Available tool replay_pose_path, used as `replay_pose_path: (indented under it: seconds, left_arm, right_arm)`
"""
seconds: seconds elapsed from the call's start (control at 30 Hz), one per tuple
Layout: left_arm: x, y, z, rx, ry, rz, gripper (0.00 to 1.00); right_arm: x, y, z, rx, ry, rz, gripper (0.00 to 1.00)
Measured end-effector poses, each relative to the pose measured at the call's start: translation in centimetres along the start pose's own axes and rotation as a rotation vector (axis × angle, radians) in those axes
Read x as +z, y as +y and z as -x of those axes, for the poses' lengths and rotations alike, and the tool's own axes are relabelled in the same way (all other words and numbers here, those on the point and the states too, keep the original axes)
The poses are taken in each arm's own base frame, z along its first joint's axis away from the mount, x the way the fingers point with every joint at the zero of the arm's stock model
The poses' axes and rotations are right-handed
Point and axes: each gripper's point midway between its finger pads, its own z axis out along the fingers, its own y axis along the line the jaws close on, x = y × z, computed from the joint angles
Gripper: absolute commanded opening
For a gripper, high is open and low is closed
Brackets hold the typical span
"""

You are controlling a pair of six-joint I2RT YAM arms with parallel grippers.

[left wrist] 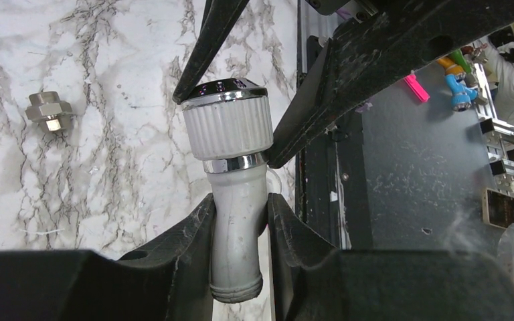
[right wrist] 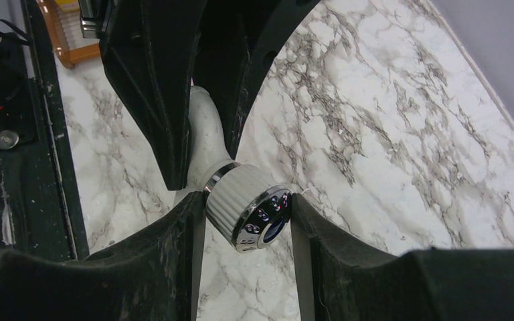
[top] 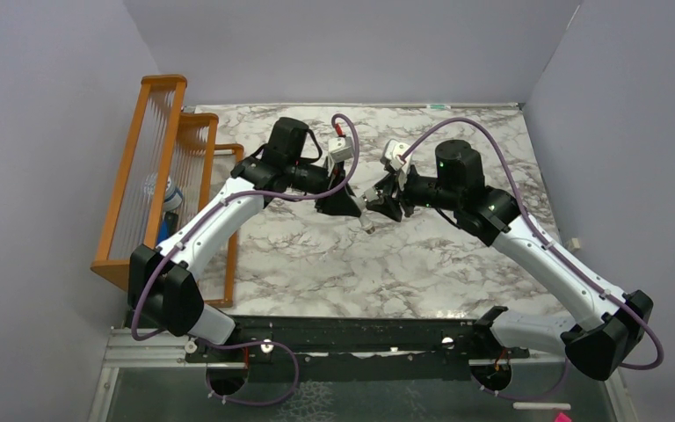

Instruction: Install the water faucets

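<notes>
My right gripper is holding the faucet's knob while the faucet's threaded end [top: 369,229] faces the black bar, so I need to open that gripper, turn the faucet and take the threaded end.
A white faucet [top: 367,216] hangs over the middle of the marble table, held between both grippers. My left gripper [left wrist: 239,212] is shut on its white spout [left wrist: 237,200], the ribbed end poking out behind the fingers. My right gripper [right wrist: 247,200] is shut on the ribbed knob [right wrist: 244,200] with its chrome cap and blue dot [right wrist: 274,229]. In the left wrist view the right gripper's fingers [left wrist: 334,87] flank the knob [left wrist: 227,127]. A small grey hex nut fitting [left wrist: 50,114] lies loose on the marble, apart from both grippers.
An orange wooden rack [top: 154,176] stands along the table's left edge with a blue-and-white item inside. A black rail [top: 343,338] runs along the near edge by the arm bases. Grey walls close in the left, back and right sides.
</notes>
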Motion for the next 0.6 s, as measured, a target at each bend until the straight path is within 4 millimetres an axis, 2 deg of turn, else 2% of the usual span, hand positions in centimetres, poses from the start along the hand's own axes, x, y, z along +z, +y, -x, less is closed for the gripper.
replay_pose_path:
  seconds: [0.03, 0.07, 0.23, 0.27, 0.43, 0.6]
  left_arm:
    - [0.0, 0.0, 0.0, 0.001, 0.0, 0.0, 0.0]
    - [0.0, 0.0, 0.0, 0.002, 0.001, 0.001, 0.0]
    - [0.0, 0.2, 0.1, 0.021, 0.005, 0.017, 0.0]
    - [0.0, 0.4, 0.0, 0.028, 0.009, 0.027, 0.0]
    - [-0.3, 1.3, 0.3, 0.053, 0.012, 0.094, 0.0]
    - [-1.5, 1.4, 2.4, 0.121, -0.074, 0.185, 0.0]
  right_arm:
    - [0.0, 0.0, 0.0, 0.0, 0.0, 0.0, 0.27]
    - [0.0, 0.0, 0.0, 0.0, 0.0, 0.001, 0.35]
    - [-0.2, 0.0, 0.3, 0.012, -0.011, -0.008, 0.86]
    - [-0.3, 0.0, 0.5, 0.017, -0.023, -0.016, 0.91]
    - [-2.8, 0.5, 1.9, 0.03, -0.113, -0.073, 0.94]
    - [-4.4, 0.9, 2.8, 0.062, -0.222, -0.128, 0.91]
